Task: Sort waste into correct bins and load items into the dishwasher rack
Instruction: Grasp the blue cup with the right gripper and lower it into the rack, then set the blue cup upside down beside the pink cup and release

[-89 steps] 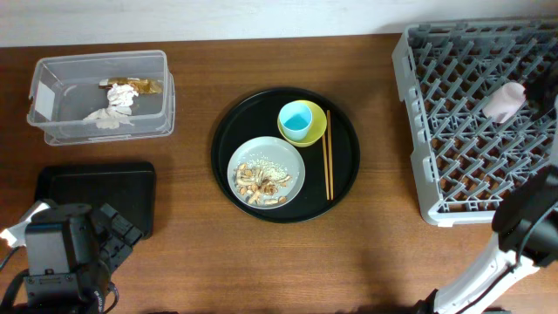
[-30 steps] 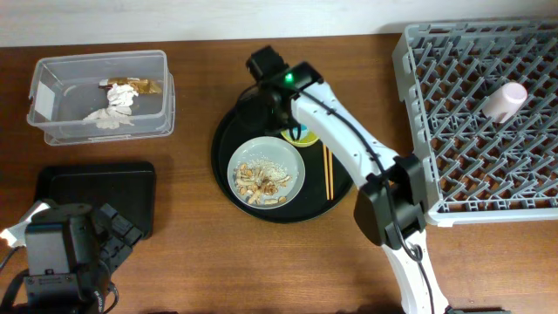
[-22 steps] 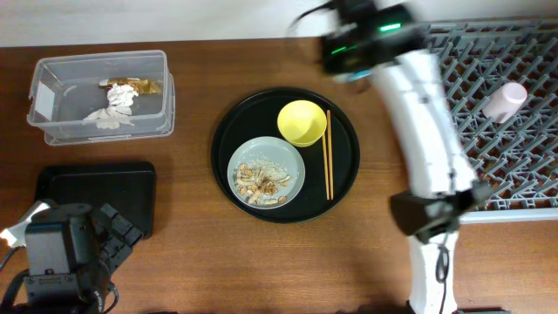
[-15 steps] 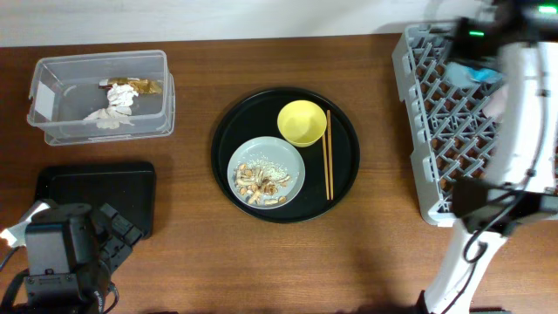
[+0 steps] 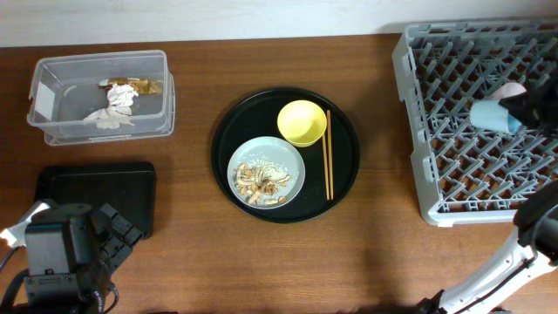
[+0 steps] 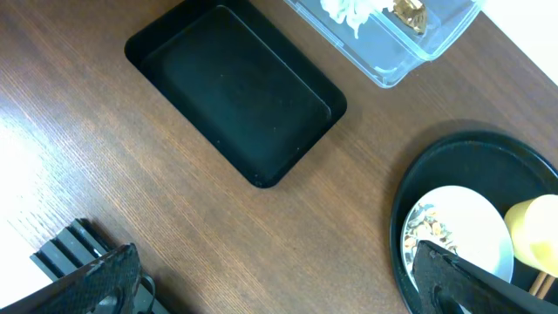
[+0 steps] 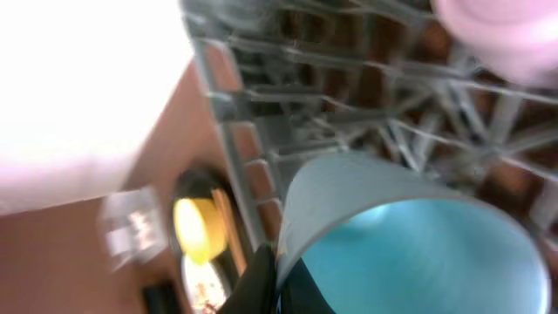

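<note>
Next, my right gripper releases the light blue cup in the rack (image 5: 479, 99) next to the pale pink cup, toward the round black tray. The light blue cup is tipped over the rack now.
My right gripper (image 7: 277, 277) is shut on the rim of the light blue cup (image 5: 488, 114), which it holds tipped on its side over the grey dishwasher rack (image 5: 436, 131). The pale pink cup (image 5: 511, 89) lies in the rack just behind it. On the round black tray (image 5: 227, 166) sit the yellow bowl (image 5: 302, 122) and the grey-green plate (image 5: 279, 161) with food scraps (image 5: 260, 182). The clear box (image 5: 52, 96) holds crumpled paper (image 5: 112, 112) and a gold wrapper (image 5: 144, 85). My left gripper (image 6: 270, 266) hovers open above bare table near the rectangular black tray (image 6: 235, 87).
Wooden chopsticks (image 5: 328, 157) lie on the round tray to the right of the plate. The rack fills the right side up to the table's edge. Bare wood separates the round tray from the rack and from the two bins.
My right arm lifted the blue cup out of the yellow bowl and swung it right, over the rack beside the pink cup. The left arm has not moved.
</note>
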Controlling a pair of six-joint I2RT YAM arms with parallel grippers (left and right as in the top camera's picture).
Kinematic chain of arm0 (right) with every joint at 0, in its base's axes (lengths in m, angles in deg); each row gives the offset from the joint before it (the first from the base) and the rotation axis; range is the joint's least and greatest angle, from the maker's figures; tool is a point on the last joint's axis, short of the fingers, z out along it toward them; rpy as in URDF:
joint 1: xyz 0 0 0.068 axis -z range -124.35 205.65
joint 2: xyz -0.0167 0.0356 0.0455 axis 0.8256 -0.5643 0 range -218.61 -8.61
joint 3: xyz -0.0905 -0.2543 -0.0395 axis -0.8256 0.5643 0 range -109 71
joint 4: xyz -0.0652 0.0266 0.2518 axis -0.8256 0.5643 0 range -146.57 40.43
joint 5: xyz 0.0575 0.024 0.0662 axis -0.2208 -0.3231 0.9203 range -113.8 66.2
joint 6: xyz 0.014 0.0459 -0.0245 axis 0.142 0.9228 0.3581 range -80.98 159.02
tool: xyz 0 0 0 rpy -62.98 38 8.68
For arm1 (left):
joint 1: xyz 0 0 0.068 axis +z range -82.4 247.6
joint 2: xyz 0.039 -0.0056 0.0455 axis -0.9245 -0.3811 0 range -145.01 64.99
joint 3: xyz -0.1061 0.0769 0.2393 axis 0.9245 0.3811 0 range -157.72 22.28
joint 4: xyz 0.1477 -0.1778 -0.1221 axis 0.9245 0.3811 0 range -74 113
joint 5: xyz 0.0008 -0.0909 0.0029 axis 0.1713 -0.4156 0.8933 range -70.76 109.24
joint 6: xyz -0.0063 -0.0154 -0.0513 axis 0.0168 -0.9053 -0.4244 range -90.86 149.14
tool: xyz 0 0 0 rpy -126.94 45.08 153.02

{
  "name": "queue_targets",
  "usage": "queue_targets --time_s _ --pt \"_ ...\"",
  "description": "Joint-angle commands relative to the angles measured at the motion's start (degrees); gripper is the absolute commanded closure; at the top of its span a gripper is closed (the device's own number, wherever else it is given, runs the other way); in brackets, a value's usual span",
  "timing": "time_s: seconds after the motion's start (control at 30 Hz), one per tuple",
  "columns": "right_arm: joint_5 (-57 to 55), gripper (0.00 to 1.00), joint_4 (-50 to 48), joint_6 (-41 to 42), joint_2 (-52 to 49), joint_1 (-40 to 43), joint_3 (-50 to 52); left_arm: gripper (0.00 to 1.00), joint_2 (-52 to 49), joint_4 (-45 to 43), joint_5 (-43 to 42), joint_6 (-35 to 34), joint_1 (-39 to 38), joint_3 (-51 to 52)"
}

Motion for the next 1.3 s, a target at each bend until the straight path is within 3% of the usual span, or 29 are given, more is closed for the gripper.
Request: queue_targets --time_s 0.0,0.1,0.23,0.33,0.47,0.67,0.93,1.1,1.27 --pt "21.38 0.96 -7.41 -3.23 0.20 0.61 7.43 0.01 0.02 -0.09 0.00 -0.72 0.13 -0.09" --pt "28.52 0.96 -12.35 -2.51 0.20 0.26 9.94 0.01 0.02 -0.09 0.00 -0.74 0.13 -0.09" --pt "25.07 0.96 -15.06 -1.33 0.07 -0.44 10.29 0.01 0.02 -0.09 0.00 -0.72 0.13 -0.09" --pt "27.23 0.95 -15.06 3.67 0.00 -0.46 10.29 0.01 0.02 -0.09 0.00 -0.72 0.13 -0.09" --pt "30.21 0.96 -16.31 4.46 0.00 -0.37 10.27 0.01 0.02 -0.09 0.00 -0.74 0.13 -0.09" --pt "15.80 0.96 -20.59 9.46 -1.79 -0.74 10.29 0.01 0.02 -0.09 0.00 -0.72 0.13 -0.09" --pt "21.99 0.96 -23.87 11.56 -5.84 -1.18 10.29 0.01 0.02 -0.09 0.00 -0.74 0.13 -0.09" --pt "34.49 0.96 -28.26 13.35 -5.86 -1.25 10.27 0.01 0.02 -0.09 0.00 -0.72 0.13 -0.09" --pt "26.82 0.95 -29.20 15.47 -5.97 -1.25 10.29 0.01 0.02 -0.09 0.02 -0.72 0.13 -0.09"
